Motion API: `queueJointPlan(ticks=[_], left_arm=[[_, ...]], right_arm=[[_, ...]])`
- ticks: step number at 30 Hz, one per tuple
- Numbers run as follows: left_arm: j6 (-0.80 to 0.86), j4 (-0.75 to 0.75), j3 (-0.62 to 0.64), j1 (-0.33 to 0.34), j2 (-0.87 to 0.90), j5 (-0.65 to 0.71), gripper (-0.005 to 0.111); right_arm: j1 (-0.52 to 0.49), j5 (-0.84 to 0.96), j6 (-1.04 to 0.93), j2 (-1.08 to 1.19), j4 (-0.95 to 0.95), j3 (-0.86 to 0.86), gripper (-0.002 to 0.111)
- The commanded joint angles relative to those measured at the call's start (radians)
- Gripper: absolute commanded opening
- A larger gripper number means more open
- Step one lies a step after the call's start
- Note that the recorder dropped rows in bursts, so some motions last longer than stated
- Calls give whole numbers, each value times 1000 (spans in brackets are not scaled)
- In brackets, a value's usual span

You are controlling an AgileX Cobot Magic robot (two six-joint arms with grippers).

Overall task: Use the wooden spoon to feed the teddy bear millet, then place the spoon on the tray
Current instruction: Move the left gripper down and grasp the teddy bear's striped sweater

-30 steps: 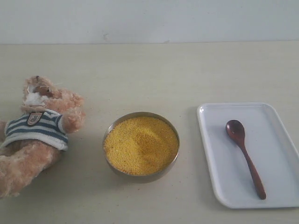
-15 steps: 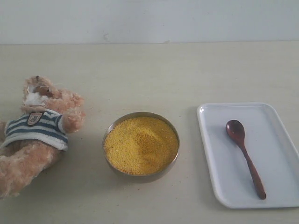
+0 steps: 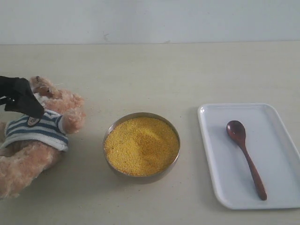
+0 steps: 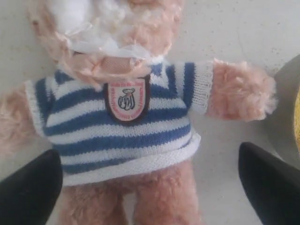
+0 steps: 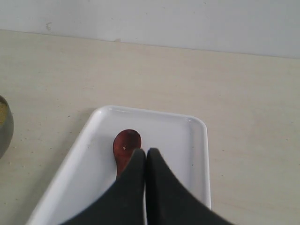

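Note:
Next, right gripper descends to white tray's wooden spoon, gripping the middle of the spoon's handle (image 3: 249, 158).
The teddy bear (image 3: 42, 136) lies on its back at the left of the table, striped shirt and chest badge (image 4: 126, 96) facing up. My left gripper (image 3: 21, 101) hovers over its head and chest; it is open, with its black fingers (image 4: 33, 187) spread either side of the bear's legs (image 4: 150, 159) and apart from them. The millet (image 3: 140, 145) fills the metal bowl (image 3: 108, 133) at the centre. The wooden spoon (image 3: 243, 150) lies on the white tray (image 3: 276, 140) at the right. My right gripper (image 5: 145, 152) is shut and empty above the spoon (image 5: 125, 145) and tray (image 5: 187, 140); it is out of the exterior view.
The bowl's rim (image 4: 286, 117) sits close to the bear's outstretched arm (image 4: 241, 91). A pale wall (image 3: 150, 21) runs along the table's far edge. The bowl's edge (image 5: 3, 126) shows beside the tray in the right wrist view.
My left gripper has come into the exterior view from the left edge and now covers the bear's face. Bear, bowl, spoon and tray have not moved.

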Motion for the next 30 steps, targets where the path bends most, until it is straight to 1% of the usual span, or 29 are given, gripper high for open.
queueJointPlan(ticks=[1,3,5,9,12,15,18,22,24,26,28,30], left_arm=[[41,-36,-6,-5,82,-12,109],[41,-36,17,-5,146,-19,109],[41,-36,40,-5,183,-57,109],[37,-23,61,-5,236,-106,109],[32,-23,65,-5,270,-110,109],[32,-25,32,-5,259,-79,109],[20,-7,-16,-5,202,-27,109],[-65,95,-18,-5,156,-3,109],[-92,123,-14,-5,153,-3,109],[-94,123,23,-5,161,-24,109],[-94,109,73,-5,181,-77,109],[-94,68,102,-5,203,-122,109]], right_arm=[[-1,-4,5,-5,0,-1,0],[-1,-4,5,-5,0,-1,0],[-1,-4,5,-5,0,-1,0],[-1,-4,5,-5,0,-1,0],[-1,-4,5,-5,0,-1,0],[-1,-4,5,-5,0,-1,0],[-1,-4,5,-5,0,-1,0],[-1,-4,5,-5,0,-1,0],[-1,-4,5,-5,0,-1,0],[-1,-4,5,-5,0,-1,0],[-1,-4,5,-5,0,-1,0],[-1,-4,5,-5,0,-1,0]])
